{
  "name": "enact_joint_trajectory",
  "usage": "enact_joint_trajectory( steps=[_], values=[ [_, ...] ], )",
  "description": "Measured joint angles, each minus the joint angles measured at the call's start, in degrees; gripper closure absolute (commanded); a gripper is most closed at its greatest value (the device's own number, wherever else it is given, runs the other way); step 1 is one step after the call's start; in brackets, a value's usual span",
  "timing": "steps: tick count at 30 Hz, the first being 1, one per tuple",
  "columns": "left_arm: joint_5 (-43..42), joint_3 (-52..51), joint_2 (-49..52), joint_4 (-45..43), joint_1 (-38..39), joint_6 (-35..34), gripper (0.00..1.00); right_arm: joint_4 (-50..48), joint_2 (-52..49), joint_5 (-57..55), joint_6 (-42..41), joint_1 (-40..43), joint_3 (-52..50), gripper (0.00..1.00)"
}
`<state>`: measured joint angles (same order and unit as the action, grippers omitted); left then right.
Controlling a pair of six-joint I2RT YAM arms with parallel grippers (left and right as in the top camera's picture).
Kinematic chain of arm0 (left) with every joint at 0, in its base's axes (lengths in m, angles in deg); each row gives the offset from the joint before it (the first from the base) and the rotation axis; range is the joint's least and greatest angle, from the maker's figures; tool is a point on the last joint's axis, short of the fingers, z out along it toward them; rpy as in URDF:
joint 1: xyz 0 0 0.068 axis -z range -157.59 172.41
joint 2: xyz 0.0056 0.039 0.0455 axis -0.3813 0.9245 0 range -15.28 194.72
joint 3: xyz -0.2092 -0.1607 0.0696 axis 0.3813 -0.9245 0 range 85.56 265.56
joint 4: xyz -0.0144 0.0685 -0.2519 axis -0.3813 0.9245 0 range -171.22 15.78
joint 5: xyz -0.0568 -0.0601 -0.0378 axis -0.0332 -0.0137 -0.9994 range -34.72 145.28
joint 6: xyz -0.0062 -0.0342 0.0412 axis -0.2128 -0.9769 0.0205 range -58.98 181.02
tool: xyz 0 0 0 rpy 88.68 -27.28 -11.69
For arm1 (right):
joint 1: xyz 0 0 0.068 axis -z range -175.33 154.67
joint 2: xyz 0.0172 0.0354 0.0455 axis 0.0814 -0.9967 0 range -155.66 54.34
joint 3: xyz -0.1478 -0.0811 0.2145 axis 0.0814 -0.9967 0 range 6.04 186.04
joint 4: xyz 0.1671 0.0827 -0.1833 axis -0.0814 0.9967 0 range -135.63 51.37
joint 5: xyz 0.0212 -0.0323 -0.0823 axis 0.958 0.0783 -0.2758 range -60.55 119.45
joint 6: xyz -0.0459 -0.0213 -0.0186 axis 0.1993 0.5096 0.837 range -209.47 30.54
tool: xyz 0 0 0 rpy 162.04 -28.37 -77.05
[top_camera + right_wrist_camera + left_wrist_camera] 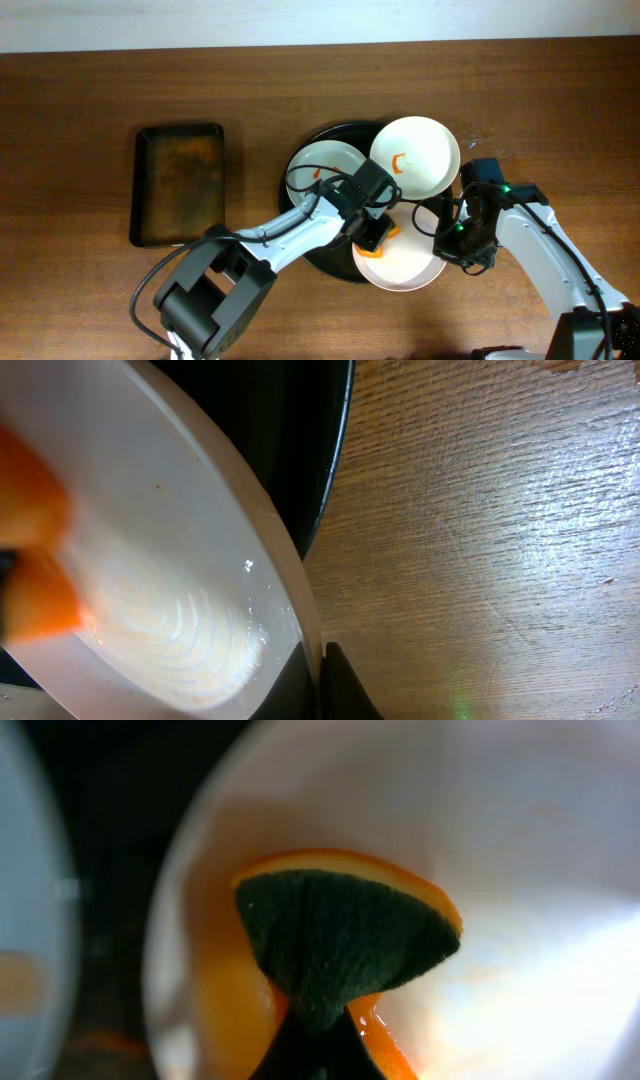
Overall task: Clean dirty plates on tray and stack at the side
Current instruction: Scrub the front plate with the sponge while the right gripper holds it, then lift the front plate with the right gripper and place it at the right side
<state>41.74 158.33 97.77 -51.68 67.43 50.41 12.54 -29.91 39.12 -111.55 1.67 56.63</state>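
Observation:
My right gripper has the front plate. I should set it down and let go on the bare wood (524, 157) outside the round black tray, level with the back plates.
Three white plates lie on the round black tray (335, 128). The back left plate (325, 160) and the back right plate (420, 150) each carry an orange smear. The front plate (405, 268) overhangs the tray's front right rim. My left gripper (375, 235) is shut on an orange sponge with a dark green scrub face (340, 935) and presses it into the front plate (520, 870), where wet orange smear shows. My right gripper (447, 240) is shut on that plate's right rim (300, 610), one finger on each side (322, 680).
A smaller rectangular dark rusty-brown tray (178, 185) sits on the wooden table (80, 120) to the left of the round tray. Bare wood (480, 540) lies to the right of the tray's rim (335, 460).

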Motion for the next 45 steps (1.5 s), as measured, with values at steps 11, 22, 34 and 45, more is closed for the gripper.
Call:
enact_joint_trajectory(
  steps=[11,22,34,45],
  values=[
    [10.12,1.29,-11.78,5.16,-6.80,0.50,0.99,0.31,0.00,0.00,-0.02,-0.15,0.00,0.96],
    [0.04,1.49,-18.62,12.81,-27.67,0.48,0.99,5.70,8.00,-16.63,2.80,-1.99,13.42,0.96],
    [-0.96,1.49,-18.67,12.74,-29.42,0.48,1.00,5.68,9.09,-64.52,1.27,-32.89,14.34,0.96],
    [-1.05,1.49,-18.67,12.74,-29.42,0.48,1.00,5.57,9.09,-67.98,-2.47,-30.12,14.34,0.96]
  ],
)
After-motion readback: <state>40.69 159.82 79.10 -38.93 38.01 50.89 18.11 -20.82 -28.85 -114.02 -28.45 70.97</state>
